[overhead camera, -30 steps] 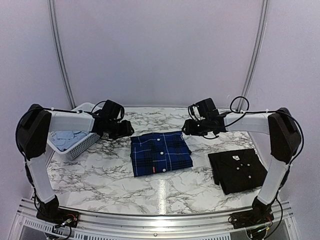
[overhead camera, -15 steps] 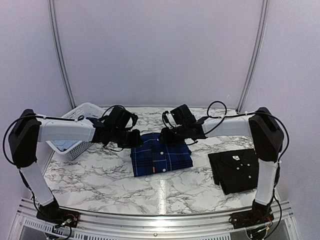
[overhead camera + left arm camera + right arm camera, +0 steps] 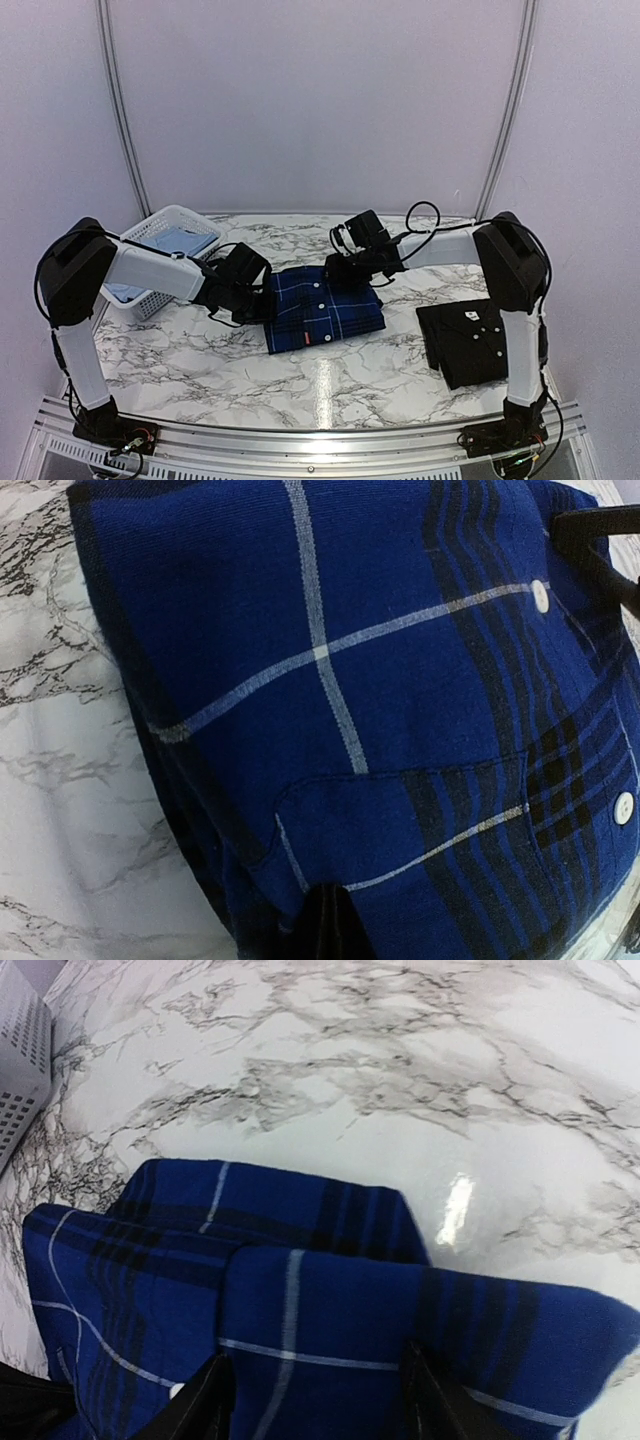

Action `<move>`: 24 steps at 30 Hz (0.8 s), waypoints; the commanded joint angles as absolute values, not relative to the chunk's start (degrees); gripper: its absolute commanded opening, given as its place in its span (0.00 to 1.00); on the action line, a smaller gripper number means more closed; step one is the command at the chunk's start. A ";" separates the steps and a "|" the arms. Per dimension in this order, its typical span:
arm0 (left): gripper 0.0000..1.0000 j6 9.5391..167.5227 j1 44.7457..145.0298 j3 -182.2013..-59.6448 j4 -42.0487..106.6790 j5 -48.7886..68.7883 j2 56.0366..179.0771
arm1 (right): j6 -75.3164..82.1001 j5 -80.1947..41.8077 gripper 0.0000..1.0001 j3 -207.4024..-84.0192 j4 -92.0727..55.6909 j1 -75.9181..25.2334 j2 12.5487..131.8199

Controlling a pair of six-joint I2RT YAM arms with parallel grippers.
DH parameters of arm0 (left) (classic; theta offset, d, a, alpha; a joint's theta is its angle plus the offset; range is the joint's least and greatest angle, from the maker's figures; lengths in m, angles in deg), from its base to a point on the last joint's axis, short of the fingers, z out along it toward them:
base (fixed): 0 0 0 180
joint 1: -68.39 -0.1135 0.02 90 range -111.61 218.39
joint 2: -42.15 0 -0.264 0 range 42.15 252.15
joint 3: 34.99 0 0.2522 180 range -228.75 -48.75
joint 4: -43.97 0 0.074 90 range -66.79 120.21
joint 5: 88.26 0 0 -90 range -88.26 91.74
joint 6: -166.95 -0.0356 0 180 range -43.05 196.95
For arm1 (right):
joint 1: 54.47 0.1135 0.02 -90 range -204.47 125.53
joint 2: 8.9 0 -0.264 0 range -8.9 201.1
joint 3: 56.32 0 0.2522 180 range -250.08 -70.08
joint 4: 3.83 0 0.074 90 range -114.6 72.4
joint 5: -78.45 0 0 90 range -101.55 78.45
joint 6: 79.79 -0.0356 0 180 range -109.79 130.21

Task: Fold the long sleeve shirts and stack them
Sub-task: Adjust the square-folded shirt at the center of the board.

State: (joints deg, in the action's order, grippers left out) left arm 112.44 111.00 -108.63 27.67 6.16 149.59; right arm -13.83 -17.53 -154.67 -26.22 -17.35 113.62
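My left gripper pinches the plaid shirt's pocket, inside its layered side edge, so it should open and take the edge's layers [image 3: 228, 880] before lifting.
The blue plaid shirt [image 3: 325, 312] lies folded at the table's middle. My left gripper [image 3: 258, 298] sits at its left edge; in the left wrist view the left gripper [image 3: 333, 925] is shut, pinching the plaid shirt [image 3: 380, 680]. My right gripper [image 3: 342, 268] is at the shirt's far edge; in the right wrist view the right gripper [image 3: 320, 1405] is open, with a raised fold of the plaid shirt [image 3: 320, 1310] between its fingers [image 3: 212, 1405]. The black shirt [image 3: 472, 340] lies folded at the right. A pale blue shirt [image 3: 185, 240] lies in the basket.
The white lattice basket [image 3: 150, 300] stands at the left edge of the marble table [image 3: 200, 360]; the basket's corner [image 3: 20, 1050] shows in the right wrist view. Both arms reach inward over the table's far half.
My left arm has moved from the plaid shirt's far left corner toward the front along the shirt's left edge and its gripper has shut. My right arm has moved left to the shirt's far edge.
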 commanded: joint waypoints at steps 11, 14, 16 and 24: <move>0.04 111.03 110.31 -107.82 24.77 5.58 150.07 | -11.84 -19.53 0.53 -159.55 -28.78 -24.73 116.13; 0.04 110.73 109.90 -107.52 24.68 5.76 149.33 | -10.36 -18.41 0.54 -159.46 -30.35 -24.02 113.79; 0.05 110.56 109.51 -107.23 24.57 5.78 148.69 | -9.32 -15.95 0.55 -158.58 -31.61 -22.62 110.87; 0.07 109.49 108.82 -107.20 24.02 7.96 145.77 | -9.93 -5.16 0.56 -149.76 -34.95 -12.45 99.84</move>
State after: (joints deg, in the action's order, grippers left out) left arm 110.91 109.29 -108.11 27.45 6.97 148.63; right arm -9.59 -10.27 -152.95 -32.80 -17.89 105.80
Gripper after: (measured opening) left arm 0.057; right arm 0.562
